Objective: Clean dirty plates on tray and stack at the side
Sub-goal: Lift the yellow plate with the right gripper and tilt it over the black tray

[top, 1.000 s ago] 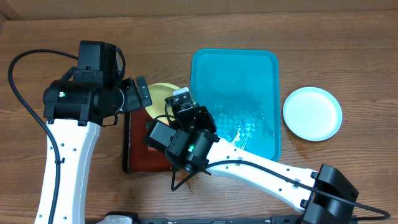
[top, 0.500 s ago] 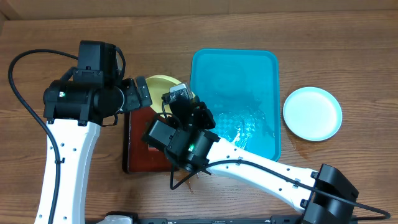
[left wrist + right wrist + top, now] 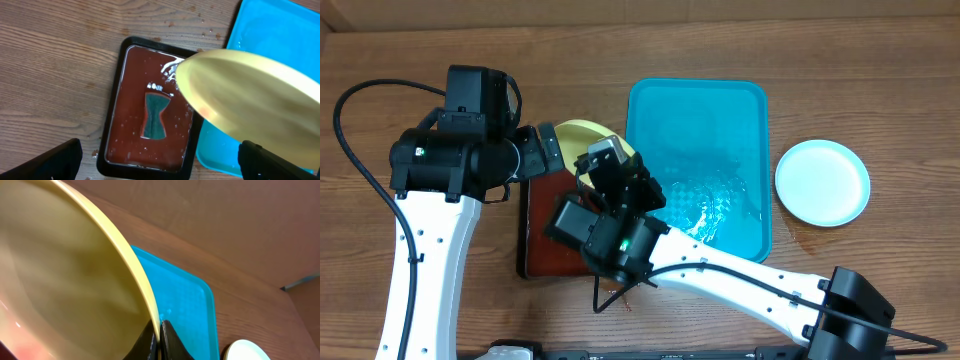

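Note:
I need to release the yellow-green plate with my right gripper squarely onto the light blue plate (image 3: 822, 182) beside the turquoise tray.
My right gripper (image 3: 159, 335) is shut on the rim of a yellow-green plate (image 3: 65, 280) and holds it tilted on edge. In the overhead view that plate (image 3: 578, 133) pokes out between the two arms, above the far end of the black tray, with the right gripper (image 3: 604, 157) at its right edge. The left gripper (image 3: 546, 152) hangs open just left of the plate, and both of its dark fingers (image 3: 50, 162) stand far apart with nothing between them. The plate (image 3: 250, 105) fills the right of the left wrist view. The turquoise tray (image 3: 697, 165) holds only water. A light blue plate (image 3: 822, 182) lies on the table to its right.
The black tray (image 3: 114, 120) with a reddish-brown inside holds liquid and a dark green sponge (image 3: 156, 116); it lies left of the turquoise tray (image 3: 280, 30). A cable (image 3: 350, 150) loops at the far left. A cardboard wall runs along the table's back edge.
My right gripper has carried the yellow-green plate slightly higher above the black tray. The left arm has stayed put.

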Tool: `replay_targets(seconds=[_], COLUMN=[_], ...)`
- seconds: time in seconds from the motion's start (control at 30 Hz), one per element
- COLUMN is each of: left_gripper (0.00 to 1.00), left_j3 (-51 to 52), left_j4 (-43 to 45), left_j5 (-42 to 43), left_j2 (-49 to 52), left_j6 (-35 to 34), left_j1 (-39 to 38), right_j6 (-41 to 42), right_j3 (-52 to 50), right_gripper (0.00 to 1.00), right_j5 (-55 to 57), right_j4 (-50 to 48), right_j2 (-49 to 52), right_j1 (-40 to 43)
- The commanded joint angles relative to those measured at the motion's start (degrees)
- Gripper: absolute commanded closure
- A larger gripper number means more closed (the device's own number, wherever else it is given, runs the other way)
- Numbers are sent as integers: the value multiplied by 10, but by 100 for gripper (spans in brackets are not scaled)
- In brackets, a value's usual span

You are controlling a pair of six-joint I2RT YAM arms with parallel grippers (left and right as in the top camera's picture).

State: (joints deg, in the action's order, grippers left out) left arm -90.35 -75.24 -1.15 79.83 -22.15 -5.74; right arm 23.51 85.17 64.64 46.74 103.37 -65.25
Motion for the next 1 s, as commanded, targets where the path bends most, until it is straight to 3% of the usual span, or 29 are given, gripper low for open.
replay_targets(seconds=[0.0, 0.3, 0.97], left_gripper=[0, 0, 0], left_j3=[-5, -5, -5], left_j4=[1, 1, 1], left_j5=[-8, -8, -8], left_j2=[-3, -3, -3], left_j6=[3, 3, 3], left_j1=[1, 1, 1], right_j6=[0, 0, 10], right_j3=[6, 6, 6], right_gripper=[96, 96, 96], right_j5=[29, 77, 50], right_j4=[-2, -2, 0], right_j2=[-4, -4, -4], right_j1=[-16, -38, -21])
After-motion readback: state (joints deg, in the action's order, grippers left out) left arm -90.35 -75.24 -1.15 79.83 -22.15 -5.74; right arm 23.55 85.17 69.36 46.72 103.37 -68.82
